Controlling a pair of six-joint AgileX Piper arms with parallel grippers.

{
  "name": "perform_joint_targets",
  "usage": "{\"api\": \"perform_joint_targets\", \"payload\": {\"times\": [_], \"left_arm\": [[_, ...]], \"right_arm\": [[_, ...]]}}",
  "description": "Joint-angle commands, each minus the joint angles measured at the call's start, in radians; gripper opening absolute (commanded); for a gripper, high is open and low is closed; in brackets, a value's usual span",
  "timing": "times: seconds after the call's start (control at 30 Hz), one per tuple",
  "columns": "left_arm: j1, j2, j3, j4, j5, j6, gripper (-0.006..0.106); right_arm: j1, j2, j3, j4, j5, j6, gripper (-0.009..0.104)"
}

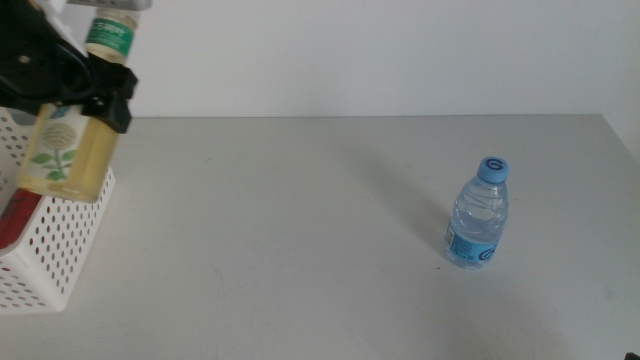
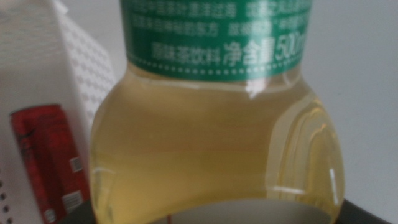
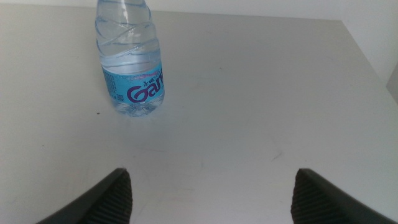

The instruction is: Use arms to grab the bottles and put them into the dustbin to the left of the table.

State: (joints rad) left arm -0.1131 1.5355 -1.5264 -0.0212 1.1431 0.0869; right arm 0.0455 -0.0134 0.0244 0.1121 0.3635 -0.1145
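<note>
My left gripper will let go of the tea bottle between the red soda can and the dustbin's inner side (image 1: 36,197) (image 2: 81,137).
My left gripper (image 1: 100,92) is shut on the pale-yellow tea bottle (image 1: 66,145) and holds it tilted in the air over the right edge of the white basket (image 1: 60,250) at the table's left. The tea bottle fills the left wrist view (image 2: 211,143). The red soda can (image 1: 14,216) lies inside the basket and also shows in the left wrist view (image 2: 46,162). The small water bottle (image 1: 478,215) with a blue cap stands upright at the table's right. My right gripper (image 3: 214,199) is open and empty, a short way in front of the water bottle (image 3: 130,62).
The light-grey table (image 1: 300,230) stretches between the basket and the water bottle. A white wall stands behind it. The table's right edge (image 1: 625,140) lies close beyond the water bottle.
</note>
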Motion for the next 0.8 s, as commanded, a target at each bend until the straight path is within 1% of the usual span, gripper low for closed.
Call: {"api": "perform_joint_targets", "payload": {"times": [0.0,0.07,0.2,0.37,0.43,0.53,0.77], "left_arm": [[0.061,-0.052,-0.09,-0.004,0.045,0.043,-0.002],[0.117,-0.051,-0.119,0.009,0.1,0.061,-0.002],[0.214,-0.051,-0.142,0.009,0.121,0.1,-0.002],[0.315,-0.038,-0.145,0.049,0.154,0.142,-0.002],[0.346,-0.02,-0.145,0.051,0.157,0.159,-0.002],[0.371,0.017,-0.145,0.041,0.155,0.167,-0.002],[0.384,0.118,-0.139,0.042,0.174,0.167,-0.002]], "right_arm": [[-0.006,-0.021,-0.005,-0.003,-0.065,-0.009,0.066],[-0.006,-0.021,-0.005,-0.003,-0.065,-0.009,0.066],[-0.006,-0.021,-0.005,-0.003,-0.065,-0.009,0.066],[-0.006,-0.021,-0.005,-0.003,-0.065,-0.009,0.066],[-0.006,-0.021,-0.005,-0.003,-0.065,-0.009,0.066],[-0.006,-0.021,-0.005,-0.003,-0.065,-0.009,0.066],[-0.006,-0.021,-0.005,-0.003,-0.065,-0.009,0.066]]}}
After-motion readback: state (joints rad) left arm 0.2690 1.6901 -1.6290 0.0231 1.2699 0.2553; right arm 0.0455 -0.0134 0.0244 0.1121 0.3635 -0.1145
